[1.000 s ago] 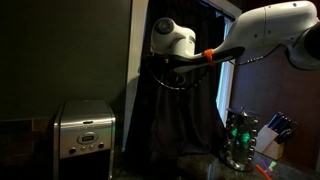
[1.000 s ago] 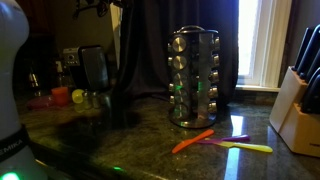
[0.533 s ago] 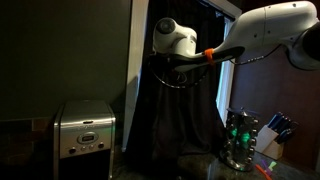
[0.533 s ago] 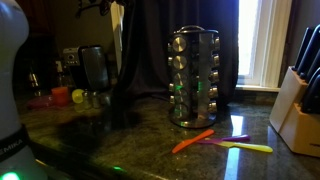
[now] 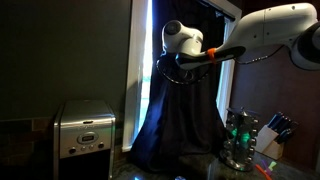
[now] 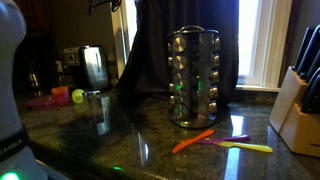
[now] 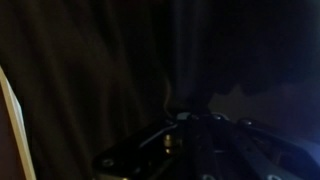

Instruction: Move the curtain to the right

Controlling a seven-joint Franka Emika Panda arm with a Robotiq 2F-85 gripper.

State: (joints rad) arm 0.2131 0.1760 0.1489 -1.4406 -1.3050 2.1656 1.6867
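Note:
I hold the curtain's folds and little window shows, so I need to go back and take the curtain higher (image 5: 157,42) by its edge.
The curtain (image 5: 185,125) is a long dark drape with soft folds, hanging behind the counter in both exterior views (image 6: 160,50). Its left edge is bunched and pulled aside, baring a bright strip of window (image 5: 143,60). My gripper (image 5: 163,66) hangs below the white wrist at that bunched upper edge, shut on the fabric. In the wrist view dark cloth (image 7: 120,60) fills nearly everything. Only the gripper's (image 7: 190,120) black body shows at the bottom, and the fingertips are lost in the folds.
A steel coffee maker (image 5: 85,128) stands left of the curtain. On the counter are a round spice rack (image 6: 195,90), a knife block (image 6: 303,100), and orange and yellow utensils (image 6: 215,140). The white arm (image 5: 265,30) reaches in from the right.
The gripper has moved to the right with the curtain's edge in it. The fabric has slid off the window's left side, uncovering a bright strip.

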